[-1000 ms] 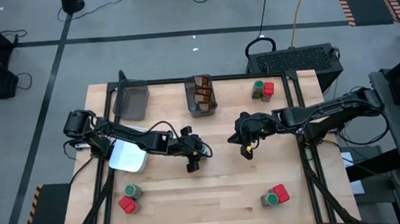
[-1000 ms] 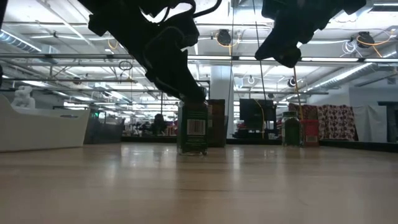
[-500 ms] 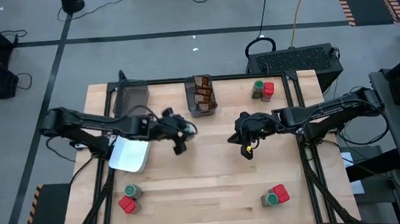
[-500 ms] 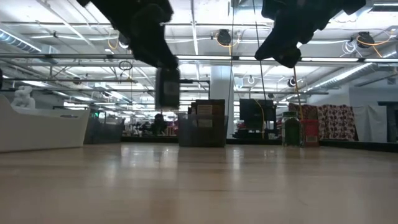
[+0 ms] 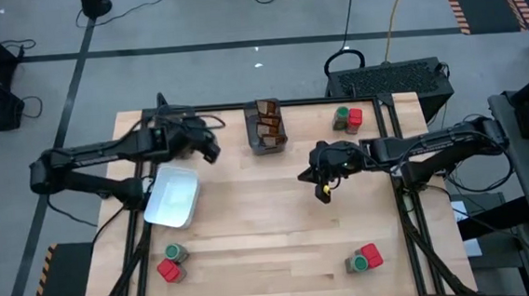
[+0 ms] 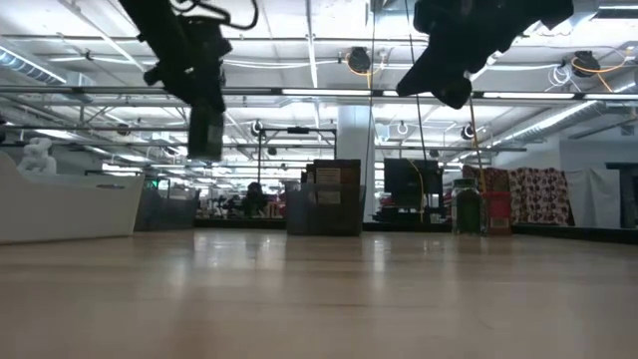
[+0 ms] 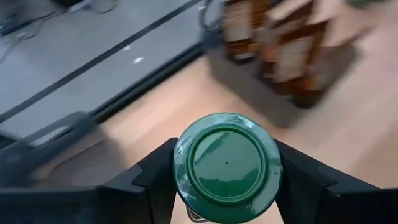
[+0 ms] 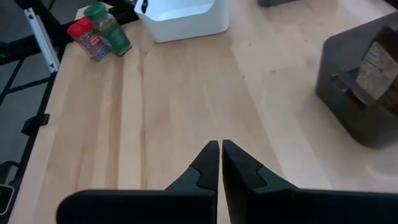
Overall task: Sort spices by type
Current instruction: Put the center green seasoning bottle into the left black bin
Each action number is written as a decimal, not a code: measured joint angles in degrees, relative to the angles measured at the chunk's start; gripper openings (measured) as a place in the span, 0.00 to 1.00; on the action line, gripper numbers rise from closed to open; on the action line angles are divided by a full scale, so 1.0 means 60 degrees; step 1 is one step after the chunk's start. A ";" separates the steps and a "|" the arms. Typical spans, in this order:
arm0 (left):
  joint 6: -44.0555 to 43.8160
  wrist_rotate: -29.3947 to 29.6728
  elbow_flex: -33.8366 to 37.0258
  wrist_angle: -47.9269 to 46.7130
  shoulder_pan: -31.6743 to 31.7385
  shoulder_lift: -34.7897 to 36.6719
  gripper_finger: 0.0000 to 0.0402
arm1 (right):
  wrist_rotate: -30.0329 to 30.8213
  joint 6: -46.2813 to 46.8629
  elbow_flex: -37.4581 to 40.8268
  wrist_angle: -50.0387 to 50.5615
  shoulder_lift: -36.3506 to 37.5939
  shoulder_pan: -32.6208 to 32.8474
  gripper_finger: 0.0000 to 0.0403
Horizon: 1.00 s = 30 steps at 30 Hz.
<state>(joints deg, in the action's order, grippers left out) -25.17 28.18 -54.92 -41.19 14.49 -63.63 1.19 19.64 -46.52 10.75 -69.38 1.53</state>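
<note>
Next, I release the green-lidded spice jar from my left gripper in the dark grey bin (image 5: pixel 172 126) (image 7: pixel 78 160) just past the white tray. The jar now hangs high over the wood.
My left gripper (image 5: pixel 207 148) hangs above the table's far left part, beside a dark grey bin (image 5: pixel 172 136), and is shut on a green-lidded spice jar (image 7: pixel 226 158). In the low view the jar (image 6: pixel 205 133) hangs high over the wood. Over the table's middle right, my right gripper (image 5: pixel 323 183) is shut on nothing. A second dark bin (image 5: pixel 266 127) holds brown packets. Pairs of one green-lidded jar and one red container stand at the far right (image 5: pixel 346 118), near left (image 5: pixel 170 264) and near right (image 5: pixel 364 259). My left gripper pinches the jar between its two fingers (image 7: pixel 155 180), one on each side of the jar's body just under the green lid (image 7: pixel 226 158). The lid faces back toward the wrist. The jar is lifted clear of the table and hangs below the gripper, about upright.
A white rectangular tray (image 5: pixel 173 197) lies at the table's left, just on the near side of my left gripper. Bare wood (image 5: pixel 270 232) fills the table's middle and near part. A black frame rail (image 5: pixel 290 105) runs along the far edge.
My left gripper has lifted the green-lidded jar off the table's middle, where it stood, and carried it up and toward the far left, near the dark grey bin, rolling its wrist on the way. The jar now hangs clear of the table.
</note>
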 joint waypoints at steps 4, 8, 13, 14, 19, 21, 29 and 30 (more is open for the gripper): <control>0.0111 0.0174 0.0000 -0.0463 0.0953 0.0064 0.53 | 0.0001 -0.0033 0.0000 -0.0037 0.0000 -0.0145 0.00; 0.0760 0.0206 0.0000 -0.0542 0.2092 0.0064 0.53 | 0.0001 -0.0036 0.0000 -0.0045 0.0000 -0.0184 0.00; 0.1296 0.0018 -0.0004 -0.0450 0.3817 0.0061 0.53 | 0.0001 0.0003 0.0000 -0.0045 0.0000 -0.0184 0.00; 0.1388 -0.0106 -0.0001 -0.0443 0.4156 0.0061 0.53 | 0.0000 0.0020 0.0000 -0.0043 0.0000 -0.0184 0.00; 0.1602 -0.1229 0.0287 0.0536 0.5672 0.0057 0.53 | 0.0001 0.0042 0.0000 -0.0044 0.0000 -0.0184 0.00; 0.1580 -0.1702 0.0548 0.0887 0.6150 0.0048 0.53 | 0.0001 0.0044 0.0000 -0.0041 0.0000 -0.0180 0.00; 0.1753 -0.2196 0.1675 0.2199 0.7044 0.0029 0.53 | 0.0001 0.0152 0.0000 -0.0037 0.0000 -0.0177 0.00; 0.1749 -0.2204 0.1750 0.2359 0.7060 -0.0012 0.53 | 0.0001 0.0152 0.0000 -0.0032 0.0000 -0.0177 0.00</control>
<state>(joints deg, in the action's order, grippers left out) -14.68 14.95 -44.41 -27.04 56.85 -63.70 1.19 20.55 -46.52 10.56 -69.38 0.47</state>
